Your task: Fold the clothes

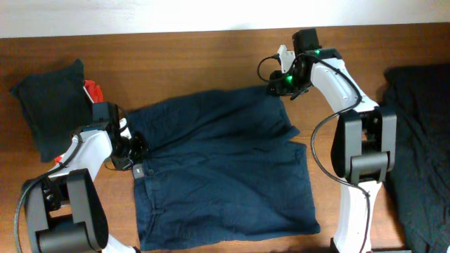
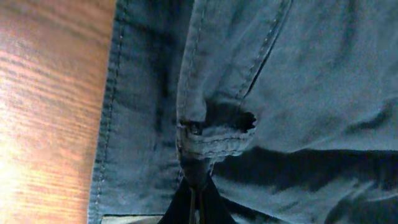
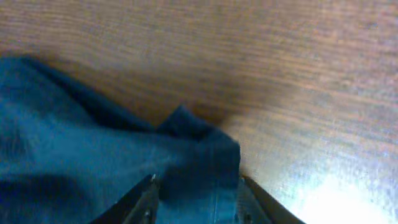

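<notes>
I need to release the waistband with my left gripper at the inner end of the upper leg (image 1: 156,145), just behind the middle crease. It's too early to let go now, as the waistband is still pinched between my fingers and needs to move further outward first.
The navy-blue shorts (image 1: 225,161) lie spread out in the middle of the wooden table, waistband to the left. My left gripper (image 1: 133,149) is at the waistband. In the left wrist view its fingers (image 2: 196,198) are shut, pinching a bunched fold of the shorts (image 2: 211,140). My right gripper (image 1: 279,86) is at the far right corner of the upper leg. In the right wrist view its fingers (image 3: 196,190) are open and straddle the corner of the shorts (image 3: 199,143), with fabric between them.
A folded dark garment (image 1: 49,105) lies at the far left with a small red object (image 1: 93,90) beside it. A pile of dark clothes (image 1: 422,147) lies at the right edge. Bare wood (image 1: 176,63) runs along the back.
</notes>
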